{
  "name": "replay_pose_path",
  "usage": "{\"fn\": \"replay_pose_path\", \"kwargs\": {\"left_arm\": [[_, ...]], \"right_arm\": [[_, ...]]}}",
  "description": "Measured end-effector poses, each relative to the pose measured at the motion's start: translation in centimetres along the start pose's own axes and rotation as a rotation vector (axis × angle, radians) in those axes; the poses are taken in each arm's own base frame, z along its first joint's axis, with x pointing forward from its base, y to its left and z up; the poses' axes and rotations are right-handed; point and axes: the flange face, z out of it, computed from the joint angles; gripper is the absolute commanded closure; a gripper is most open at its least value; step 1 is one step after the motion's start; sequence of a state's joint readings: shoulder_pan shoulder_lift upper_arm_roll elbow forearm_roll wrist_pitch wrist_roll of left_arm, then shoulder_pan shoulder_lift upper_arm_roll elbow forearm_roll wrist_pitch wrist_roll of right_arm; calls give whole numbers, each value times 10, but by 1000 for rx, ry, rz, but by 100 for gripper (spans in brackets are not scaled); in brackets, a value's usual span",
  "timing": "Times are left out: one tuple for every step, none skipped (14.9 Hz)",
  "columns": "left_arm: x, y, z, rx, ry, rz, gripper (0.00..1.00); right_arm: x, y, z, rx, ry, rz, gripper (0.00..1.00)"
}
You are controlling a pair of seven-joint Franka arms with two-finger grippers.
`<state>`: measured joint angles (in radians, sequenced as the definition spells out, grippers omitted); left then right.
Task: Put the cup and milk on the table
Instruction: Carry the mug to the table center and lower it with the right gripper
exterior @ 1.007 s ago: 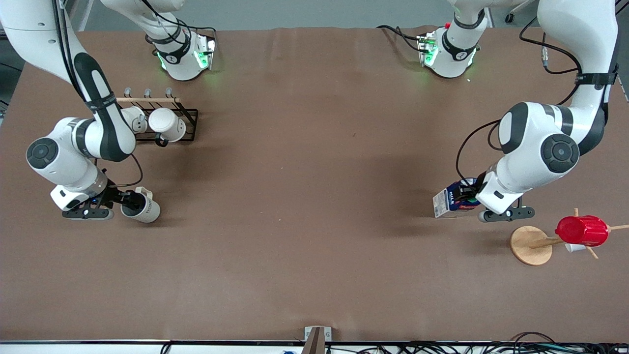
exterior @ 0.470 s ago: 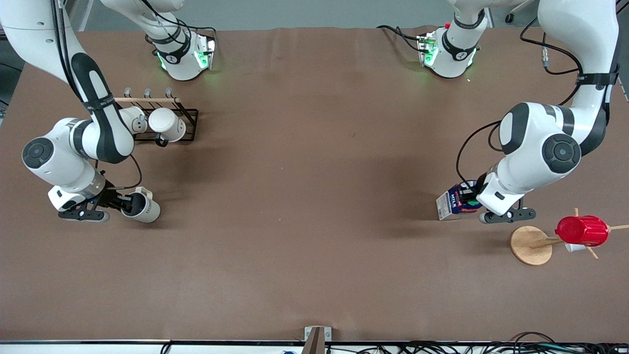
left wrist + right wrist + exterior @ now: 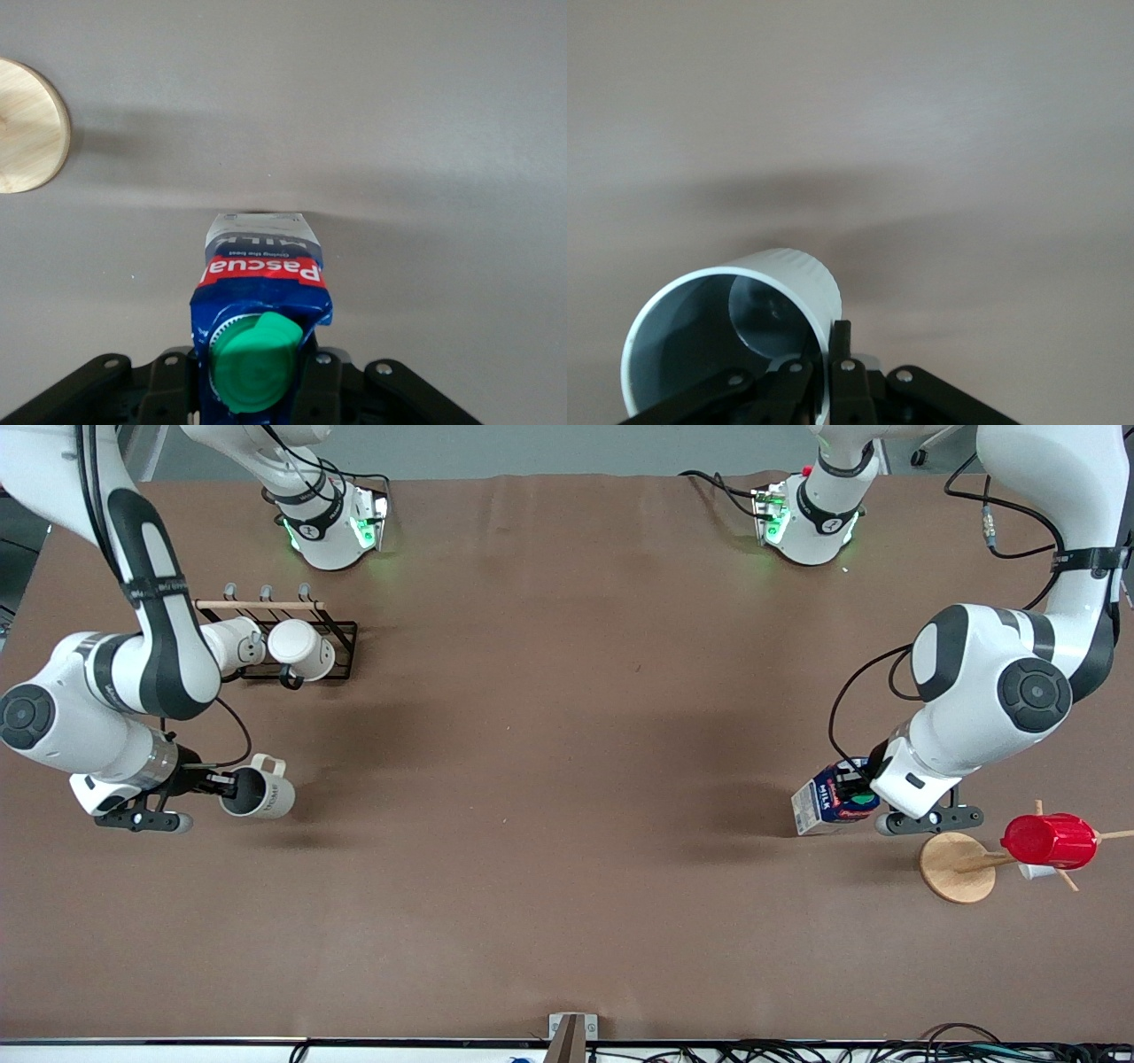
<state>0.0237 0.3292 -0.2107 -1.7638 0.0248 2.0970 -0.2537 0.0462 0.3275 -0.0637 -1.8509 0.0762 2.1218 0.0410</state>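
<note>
Next, I release the cup with my right gripper on the bare middle of the brown table (image 3: 591, 782), facing the milk.
The light grey-beige cup (image 3: 263, 794) with a dark inside is held roughly upright, low over the brown table (image 3: 567, 735) at the right arm's end, handle pointing away from the front camera. My right gripper (image 3: 227, 786) is shut on its rim, one finger inside and one outside; the right wrist view shows the cup (image 3: 735, 328) and the gripper (image 3: 828, 359). The blue and white milk (image 3: 830, 806) is tilted, low over the table at the left arm's end. My left gripper (image 3: 858, 790) is shut on its top by the green cap (image 3: 255, 365), gripper (image 3: 252, 385).
A black wire rack (image 3: 341, 642) with two white mugs stands farther from the front camera than the cup. A red cup (image 3: 1050, 840) hangs on a wooden stand whose round base (image 3: 955, 866) lies close beside the milk, also seen in the left wrist view (image 3: 27, 124).
The right arm rose a little and the cup turned slightly, its handle still pointing away from the camera. The left gripper carried the milk nearer the front camera, closer to the wooden stand.
</note>
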Motion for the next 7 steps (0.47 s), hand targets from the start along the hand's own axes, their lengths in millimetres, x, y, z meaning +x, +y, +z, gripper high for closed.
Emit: {"fn": "replay_pose_path", "kwargs": {"left_arm": [[1,3,-7,-1,-2,4,69],[3,6,-15,-2,2,7,69],[5,8,-22,-4,8,10,69],[6,12,-27,-6,12,15,68],[7,15,-31,-7,16,20,68],[7,19,-34,-8,21,26,68],[7,24,-36,-9,24,32,68]], "right_arm": [[-1,-40,-18,8,-6,5,100],[-6,-83,-32,19,-5,-2,100],[-14,-128,-40,33,-4,-13,100],[-25,-167,-42,42,-4,-32,100],[-39,-206,-39,41,-8,-61,100],[-53,-244,-35,23,-7,-79,100],[-68,-278,-29,3,-2,-85,100]]}}
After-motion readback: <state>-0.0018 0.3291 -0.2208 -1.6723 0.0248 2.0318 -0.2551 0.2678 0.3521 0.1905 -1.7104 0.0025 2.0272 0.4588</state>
